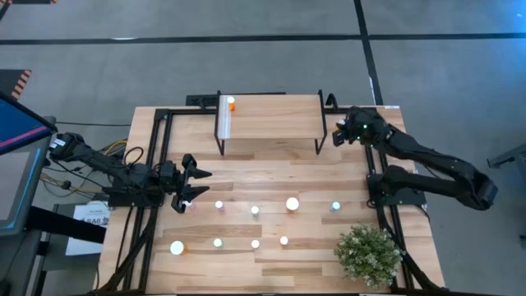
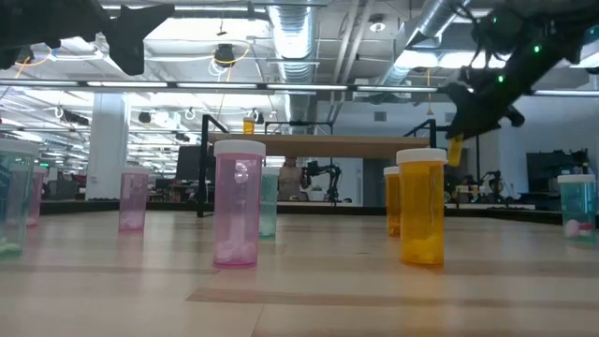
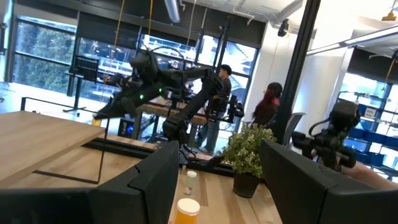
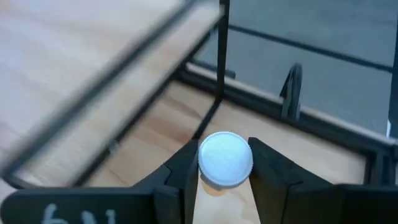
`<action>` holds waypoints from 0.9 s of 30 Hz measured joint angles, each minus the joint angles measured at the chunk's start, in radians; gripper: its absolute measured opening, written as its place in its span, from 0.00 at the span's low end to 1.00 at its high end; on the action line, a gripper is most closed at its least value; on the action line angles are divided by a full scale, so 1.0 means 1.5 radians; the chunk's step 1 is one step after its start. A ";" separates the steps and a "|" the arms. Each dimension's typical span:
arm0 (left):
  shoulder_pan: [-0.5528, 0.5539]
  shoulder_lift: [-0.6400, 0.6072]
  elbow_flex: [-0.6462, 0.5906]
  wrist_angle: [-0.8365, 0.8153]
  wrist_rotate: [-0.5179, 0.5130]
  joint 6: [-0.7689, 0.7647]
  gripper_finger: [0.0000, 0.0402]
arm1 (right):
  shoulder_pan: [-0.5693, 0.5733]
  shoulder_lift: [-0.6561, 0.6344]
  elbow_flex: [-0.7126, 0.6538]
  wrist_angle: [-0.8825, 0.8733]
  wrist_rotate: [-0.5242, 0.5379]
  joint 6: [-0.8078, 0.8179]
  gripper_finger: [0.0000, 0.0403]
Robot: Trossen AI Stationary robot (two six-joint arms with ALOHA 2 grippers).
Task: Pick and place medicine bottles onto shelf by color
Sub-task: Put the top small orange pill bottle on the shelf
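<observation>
The orange bottle will leave my right gripper on the shelf [image 1: 305, 112] near the shelf's far corner away from the white strip.
The shelf [image 1: 271, 117] stands at the table's far middle. One orange bottle [image 1: 231, 104] stands on it by the white strip. My right gripper [image 1: 338, 136] is just off the shelf's right end, above the table, shut on an orange bottle with a white cap [image 4: 225, 158]. This bottle also shows in the low view [image 2: 456, 150]. My left gripper [image 1: 202, 185] is open and empty above the table's left part, beside a small bottle [image 1: 187, 204]. Several bottles stand upright on the table, among them a large orange one [image 1: 177, 247] and a large one [image 1: 292, 203]. My right gripper pinches the orange bottle by the two sides of its white cap [image 4: 205, 163] between its two fingers. The fingers come from above, pointing down. The bottle hangs below them, slightly tilted and lifted clear of the table and the shelf.
A green potted plant [image 1: 368, 253] stands at the table's near right corner. Black frame rails [image 1: 156, 164] run along both sides of the table. People stand in the room beyond the table [image 3: 217, 106]. Bare wood lies between the shelf and the row of bottles.
</observation>
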 joint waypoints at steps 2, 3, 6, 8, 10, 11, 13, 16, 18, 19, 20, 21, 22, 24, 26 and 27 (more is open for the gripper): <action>0.000 0.000 0.000 0.000 0.000 0.000 0.53 | 0.000 -0.002 0.025 -0.010 0.000 -0.010 0.33; 0.000 0.000 0.000 0.000 0.000 0.000 0.53 | 0.000 -0.002 0.037 -0.016 0.000 -0.012 0.33; 0.000 0.000 0.000 0.000 0.000 -0.003 0.53 | 0.000 -0.002 0.072 -0.026 0.001 -0.017 0.33; 0.000 0.000 0.000 0.000 0.000 -0.003 0.53 | 0.000 -0.002 0.092 -0.026 0.000 -0.018 0.34; 0.000 0.000 0.000 0.000 0.000 -0.003 0.53 | 0.000 -0.002 0.110 -0.027 0.000 -0.019 0.34; 0.000 0.000 0.000 0.000 0.000 -0.003 0.53 | 0.001 -0.002 0.120 -0.027 -0.001 -0.019 0.34; 0.000 0.000 0.000 0.000 0.000 -0.003 0.53 | 0.003 0.002 0.138 -0.027 -0.010 -0.018 0.34; 0.000 0.000 0.000 0.000 0.000 -0.003 0.53 | 0.018 0.021 0.168 -0.027 -0.029 -0.017 0.33; 0.000 0.000 0.000 0.000 0.000 -0.003 0.53 | 0.033 0.042 0.192 -0.026 -0.035 -0.017 0.33; 0.000 0.000 0.000 0.000 0.000 -0.003 0.53 | 0.041 0.053 0.204 -0.025 -0.035 -0.017 0.34; 0.000 0.000 0.000 0.000 0.000 -0.003 0.53 | 0.049 0.066 0.216 -0.026 -0.036 -0.017 0.34; 0.000 0.000 0.000 0.000 0.000 -0.003 0.53 | 0.056 0.081 0.229 -0.026 -0.036 -0.018 0.34; 0.000 0.000 0.000 0.000 0.000 -0.003 0.53 | 0.062 0.095 0.243 -0.026 -0.036 -0.022 0.35; 0.000 0.000 0.000 0.000 0.000 -0.003 0.53 | 0.074 0.122 0.269 -0.026 -0.036 -0.028 0.35; 0.000 0.000 0.000 0.000 0.000 -0.003 0.53 | 0.082 0.150 0.296 -0.021 -0.036 -0.030 0.34; 0.000 0.000 0.000 0.000 0.000 -0.003 0.53 | 0.085 0.165 0.309 -0.021 -0.036 -0.034 0.34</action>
